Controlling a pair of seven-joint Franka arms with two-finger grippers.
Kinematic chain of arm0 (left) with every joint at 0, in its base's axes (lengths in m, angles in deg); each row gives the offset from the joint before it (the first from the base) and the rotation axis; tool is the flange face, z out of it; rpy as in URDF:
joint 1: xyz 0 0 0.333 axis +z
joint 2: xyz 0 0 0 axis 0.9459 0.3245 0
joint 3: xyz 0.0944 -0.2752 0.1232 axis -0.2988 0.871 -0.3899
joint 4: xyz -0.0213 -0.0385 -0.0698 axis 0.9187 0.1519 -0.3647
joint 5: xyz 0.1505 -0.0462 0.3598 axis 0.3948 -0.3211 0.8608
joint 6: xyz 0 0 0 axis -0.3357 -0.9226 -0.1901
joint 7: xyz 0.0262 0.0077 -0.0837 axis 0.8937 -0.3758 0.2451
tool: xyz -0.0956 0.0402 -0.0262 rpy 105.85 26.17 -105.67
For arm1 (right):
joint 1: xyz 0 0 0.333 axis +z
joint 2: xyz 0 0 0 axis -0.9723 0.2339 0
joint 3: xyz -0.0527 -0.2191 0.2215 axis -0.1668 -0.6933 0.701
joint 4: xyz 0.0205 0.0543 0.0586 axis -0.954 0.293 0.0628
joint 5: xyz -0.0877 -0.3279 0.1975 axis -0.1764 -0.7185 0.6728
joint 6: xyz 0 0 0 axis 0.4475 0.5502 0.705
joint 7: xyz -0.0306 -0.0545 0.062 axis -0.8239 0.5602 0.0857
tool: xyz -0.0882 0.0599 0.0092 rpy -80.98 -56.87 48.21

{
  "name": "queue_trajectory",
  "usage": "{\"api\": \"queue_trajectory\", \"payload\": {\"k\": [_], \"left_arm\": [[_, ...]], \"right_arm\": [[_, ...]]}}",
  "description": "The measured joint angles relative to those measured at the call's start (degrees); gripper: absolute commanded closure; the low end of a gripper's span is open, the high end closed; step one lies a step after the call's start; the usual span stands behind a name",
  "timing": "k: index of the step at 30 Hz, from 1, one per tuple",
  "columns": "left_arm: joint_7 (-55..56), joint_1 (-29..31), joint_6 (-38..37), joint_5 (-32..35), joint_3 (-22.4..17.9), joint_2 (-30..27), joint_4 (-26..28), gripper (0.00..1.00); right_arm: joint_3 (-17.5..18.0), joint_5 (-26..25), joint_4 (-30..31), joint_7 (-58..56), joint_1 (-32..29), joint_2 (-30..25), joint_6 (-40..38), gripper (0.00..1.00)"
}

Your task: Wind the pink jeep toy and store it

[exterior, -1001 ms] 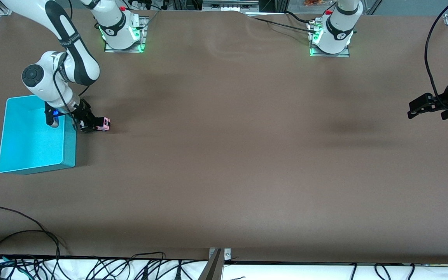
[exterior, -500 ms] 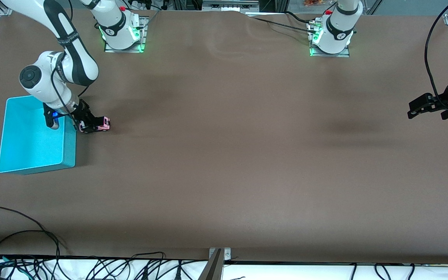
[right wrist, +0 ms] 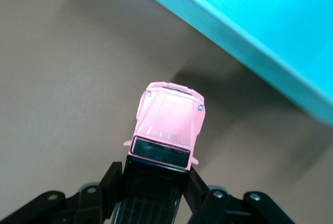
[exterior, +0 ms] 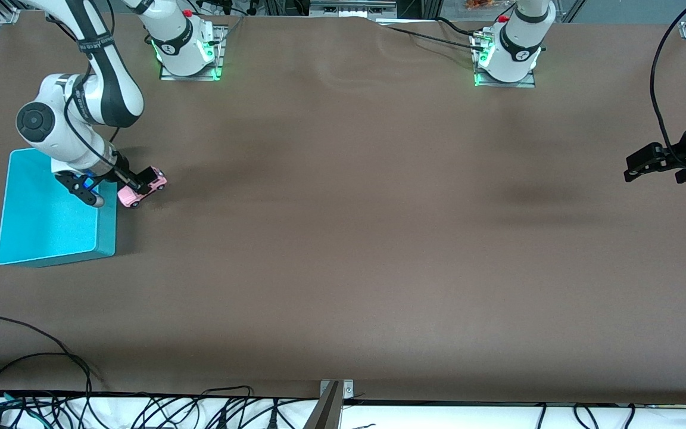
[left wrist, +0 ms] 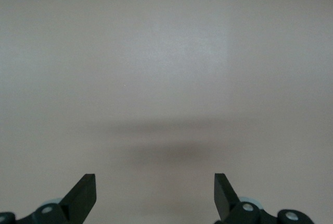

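The robot's right gripper will put the pink jeep toy down near a corner of the turquoise bin's bottom [exterior: 57,199].
The pink jeep toy [exterior: 142,187] [right wrist: 169,125], pale pink with a black roof, is tilted with its nose toward the turquoise bin [exterior: 33,205] [right wrist: 270,36]. My right gripper [exterior: 140,180] [right wrist: 153,182] is shut on its black-roofed rear, holding it just above the table beside the bin's wall. At the left arm's end of the table my left gripper [exterior: 635,167] [left wrist: 155,193] waits in the air, open, with only bare table under it.
The brown table [exterior: 349,208] spreads wide between the two arms. Both arm bases [exterior: 185,44] stand along the table's edge farthest from the front camera. Cables [exterior: 51,369] lie along the nearest edge.
The right gripper has turned and raised the jeep, so its nose now points toward the bin and the front camera. The right arm's elbow has swung out over the bin. The left arm has not moved.
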Motion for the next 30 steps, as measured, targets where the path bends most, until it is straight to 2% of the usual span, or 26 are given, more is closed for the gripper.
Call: {"api": "queue_trajectory", "payload": {"k": [12,17,30], "left_arm": [[0.00,0.00,0.00,0.00,0.00,0.00,0.00,0.00],[0.00,0.00,0.00,0.00,0.00,0.00,0.00,0.00],[0.00,0.00,0.00,0.00,0.00,0.00,0.00,0.00]], "right_arm": [[-2.86,-0.84,-5.76,-17.00,-0.26,-0.54,-9.63,1.00],[-4.50,-3.18,-8.33,-22.86,-0.28,-0.54,-12.14,1.00],[-12.16,-5.26,-11.28,-37.65,-0.76,-0.17,-12.99,1.00]]}}
